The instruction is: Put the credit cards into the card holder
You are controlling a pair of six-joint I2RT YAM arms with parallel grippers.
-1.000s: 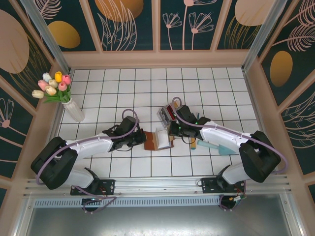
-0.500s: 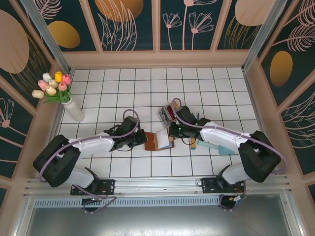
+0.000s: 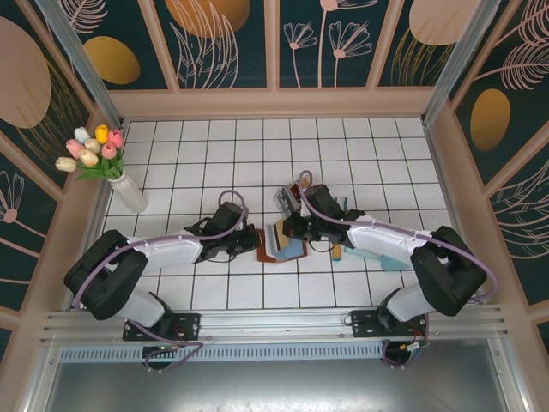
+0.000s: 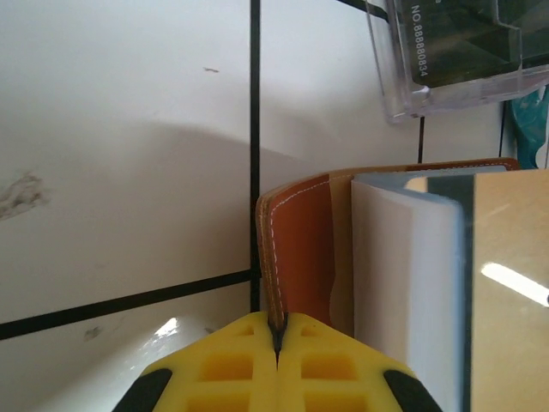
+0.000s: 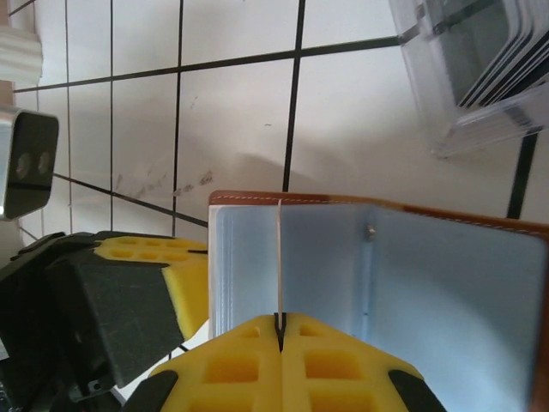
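Observation:
The card holder's pale blue pocket stands up while my left gripper holds only the leather edge, so next I grip the pocket's edge (image 4: 459, 283) together with the leather.
The brown leather card holder (image 3: 273, 249) lies open on the white tiles, its pale blue inner pockets (image 5: 429, 275) facing up. My left gripper (image 4: 276, 330) is shut on the holder's stitched leather edge (image 4: 296, 245). My right gripper (image 5: 280, 322) is shut on a thin tan credit card (image 5: 280, 257), seen edge-on and standing among the pockets near the holder's left side. From the left wrist the same card (image 4: 506, 283) shows its tan face with a dark stripe. In the top view the two grippers (image 3: 249, 241) (image 3: 287, 230) meet over the holder.
A clear plastic box (image 5: 480, 77) with more cards stands just beyond the holder, also seen as the box (image 3: 289, 199) in the top view. A teal object (image 3: 377, 256) lies under the right arm. A vase of tulips (image 3: 129, 193) stands at the far left.
The right gripper has moved left and slightly up over the holder with the card. The left gripper has shifted slightly right, and the holder's inner pockets are now being turned over to the left.

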